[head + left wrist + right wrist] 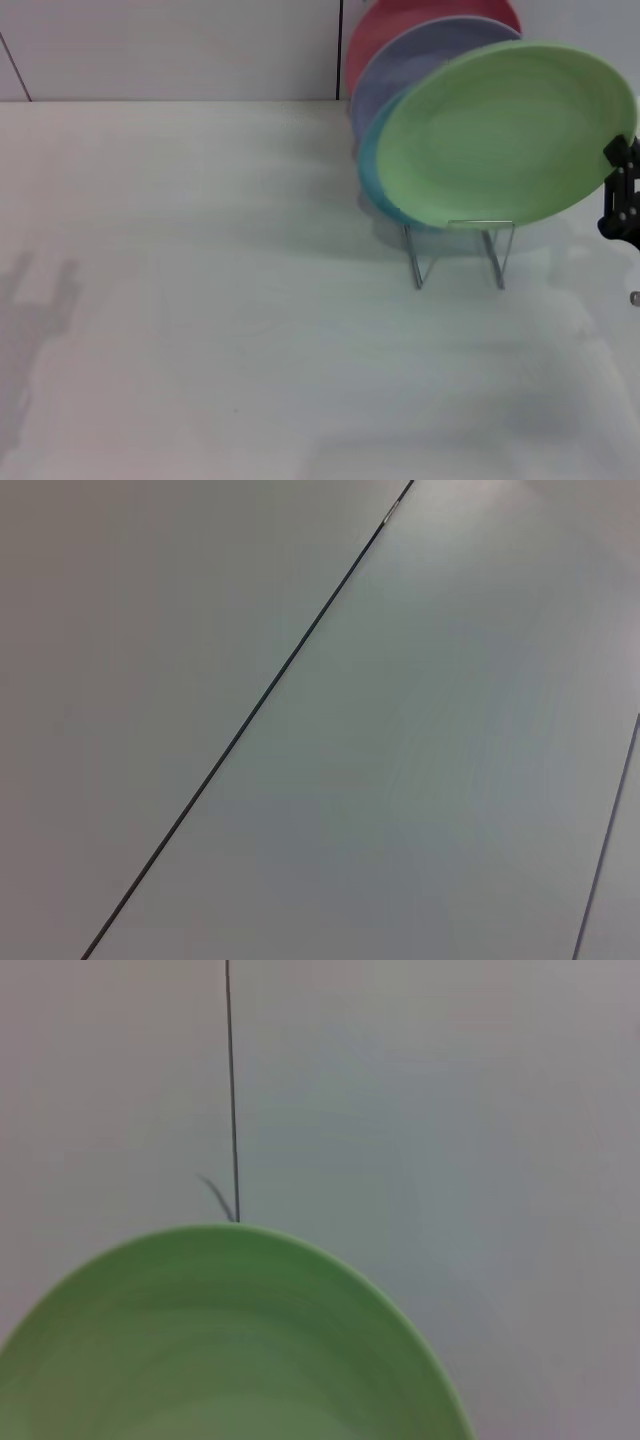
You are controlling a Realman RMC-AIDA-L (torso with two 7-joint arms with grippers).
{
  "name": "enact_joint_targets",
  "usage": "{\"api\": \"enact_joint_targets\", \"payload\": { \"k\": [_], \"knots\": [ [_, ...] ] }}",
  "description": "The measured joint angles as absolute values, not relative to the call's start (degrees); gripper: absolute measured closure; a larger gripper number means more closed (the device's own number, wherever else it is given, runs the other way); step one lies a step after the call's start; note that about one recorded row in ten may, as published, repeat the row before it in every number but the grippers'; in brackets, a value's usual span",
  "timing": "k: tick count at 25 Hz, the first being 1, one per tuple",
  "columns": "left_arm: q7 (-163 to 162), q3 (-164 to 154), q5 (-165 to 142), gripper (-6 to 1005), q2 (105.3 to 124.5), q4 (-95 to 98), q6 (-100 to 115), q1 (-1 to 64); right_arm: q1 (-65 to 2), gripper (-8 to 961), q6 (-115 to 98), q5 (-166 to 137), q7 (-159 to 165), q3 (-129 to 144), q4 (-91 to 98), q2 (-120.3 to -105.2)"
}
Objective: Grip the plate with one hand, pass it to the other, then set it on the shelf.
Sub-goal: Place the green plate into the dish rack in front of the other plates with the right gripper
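Observation:
The pale green plate will leave my right gripper in the wire shelf's front loops (pixel 463 280), before the turquoise-blue plate.
The pale green plate (pixel 505 135) stands tilted on edge at the front of the wire shelf (pixel 460 252), just above its front loops. It leans in front of a turquoise-blue plate (pixel 372 170), a lavender plate (pixel 420 55) and a red plate (pixel 385 25). My right gripper (pixel 620 190) is black and shows only at the view's right edge, closed on the plate's right rim. The right wrist view shows the plate's green rim (pixel 230 1340) close up. My left gripper is out of view; its wrist view shows only pale panels.
The white table (pixel 200 300) stretches to the left and front of the shelf. An arm's shadow (pixel 40 300) falls on its left side. A pale wall with a dark seam (pixel 338 50) runs behind the plates.

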State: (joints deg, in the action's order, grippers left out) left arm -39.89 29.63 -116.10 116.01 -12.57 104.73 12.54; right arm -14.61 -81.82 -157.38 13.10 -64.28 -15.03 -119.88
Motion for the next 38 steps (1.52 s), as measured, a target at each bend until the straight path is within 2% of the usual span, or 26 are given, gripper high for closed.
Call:
{"api": "enact_joint_targets", "payload": {
  "k": [26, 38],
  "knots": [
    [-39.91, 29.44, -116.1, 324, 116.54, -12.3, 107.4, 11.3, -15.98, 900, -81.19, -157.19, 10.4, -63.41, -11.53, -119.65],
    [-40.66, 29.76, -116.11, 323, 116.11, -12.54, 107.93, 11.05, -16.31, 893, -78.28, -157.55, 10.23, -62.51, -11.94, -119.54]
  ]
}}
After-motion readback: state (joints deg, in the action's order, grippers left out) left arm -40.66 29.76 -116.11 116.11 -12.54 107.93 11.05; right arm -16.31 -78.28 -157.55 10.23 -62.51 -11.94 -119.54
